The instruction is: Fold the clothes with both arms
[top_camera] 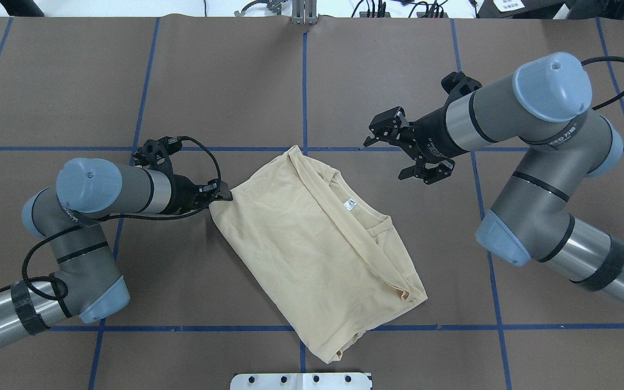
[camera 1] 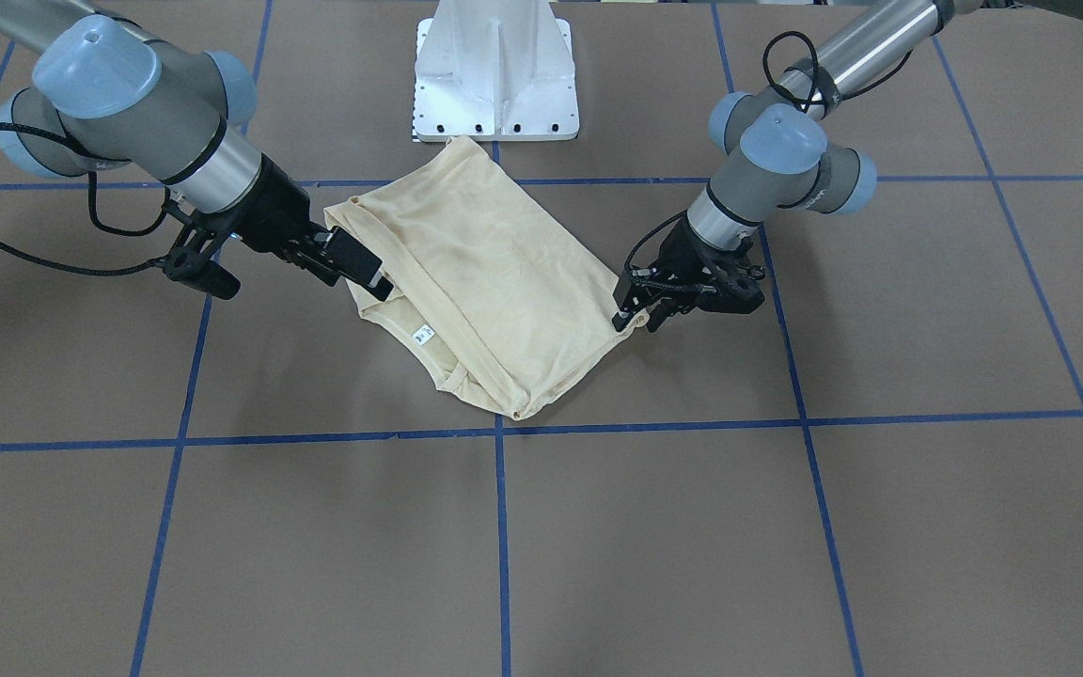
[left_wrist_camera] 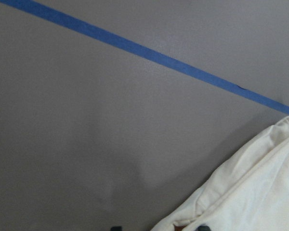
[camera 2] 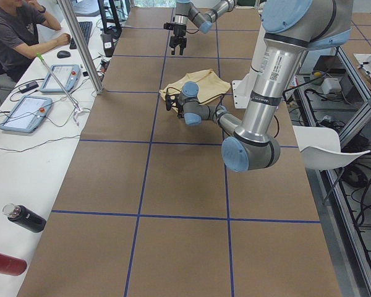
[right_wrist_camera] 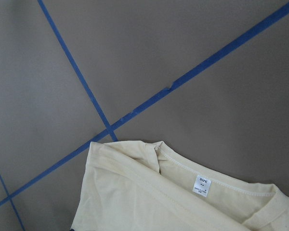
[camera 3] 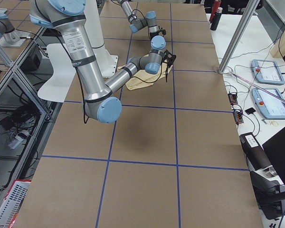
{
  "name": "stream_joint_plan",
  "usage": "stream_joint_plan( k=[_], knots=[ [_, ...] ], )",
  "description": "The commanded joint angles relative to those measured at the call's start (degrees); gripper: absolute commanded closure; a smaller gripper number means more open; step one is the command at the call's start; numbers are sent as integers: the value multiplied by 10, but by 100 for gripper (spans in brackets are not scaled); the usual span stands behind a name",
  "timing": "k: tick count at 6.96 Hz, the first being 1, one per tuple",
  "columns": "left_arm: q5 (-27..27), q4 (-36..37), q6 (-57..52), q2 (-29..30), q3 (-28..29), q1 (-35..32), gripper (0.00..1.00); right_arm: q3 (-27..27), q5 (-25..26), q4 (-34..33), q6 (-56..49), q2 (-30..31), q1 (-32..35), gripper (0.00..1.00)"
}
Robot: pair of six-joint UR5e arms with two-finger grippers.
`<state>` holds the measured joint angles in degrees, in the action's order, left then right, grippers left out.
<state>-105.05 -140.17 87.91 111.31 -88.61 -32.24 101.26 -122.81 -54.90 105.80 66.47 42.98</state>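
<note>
The folded T-shirt lies at a slant across the blue tape lines, so next my left gripper grips its corner nearer the tip [camera 1: 640, 322] and pulls the shirt straighter.
The pale cream-yellow T-shirt [camera 1: 494, 282] lies folded into a slanted rectangle on the brown table, in the middle of the overhead view [top_camera: 312, 244]. Its white neck label [top_camera: 350, 204] faces up; the navy print is hidden. My left gripper [top_camera: 225, 197] is low at the shirt's left corner and is part open; its wrist view shows fabric [left_wrist_camera: 260, 192] at the fingertips. My right gripper [top_camera: 404, 151] is open and empty, raised above the table beyond the collar side. Its wrist view looks down on the collar and label [right_wrist_camera: 203, 185].
The white pedestal base [camera 1: 494, 75] stands just in front of the shirt's near corner. Blue tape lines [top_camera: 304, 81] grid the brown table. An operator's desk with tablets [camera 2: 25, 111] runs along the far side of the table.
</note>
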Motion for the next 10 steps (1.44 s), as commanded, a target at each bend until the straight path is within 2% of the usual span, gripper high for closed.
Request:
stream_joint_plan(
  k=[1, 2, 3, 6, 7, 9, 10],
  knots=[
    [-1, 3, 0, 0, -2, -2, 48, 0, -1, 1, 0, 0, 0, 0],
    [0, 12, 0, -2, -9, -3, 68, 1, -1, 0, 0, 0, 0, 0],
    [0, 20, 0, -12, -24, -4, 80, 1, -1, 0, 0, 0, 0, 0],
    [1, 24, 0, -27, -39, -4, 81, 1, -1, 0, 0, 1, 0, 0],
    [0, 24, 0, -26, -38, -3, 63, 2, -1, 0, 0, 0, 0, 0],
    [0, 40, 0, -25, -37, -5, 35, 2, -1, 0, 0, 1, 0, 0],
    [0, 60, 0, -20, -44, -5, 32, 3, -1, 0, 0, 1, 0, 0]
  ],
)
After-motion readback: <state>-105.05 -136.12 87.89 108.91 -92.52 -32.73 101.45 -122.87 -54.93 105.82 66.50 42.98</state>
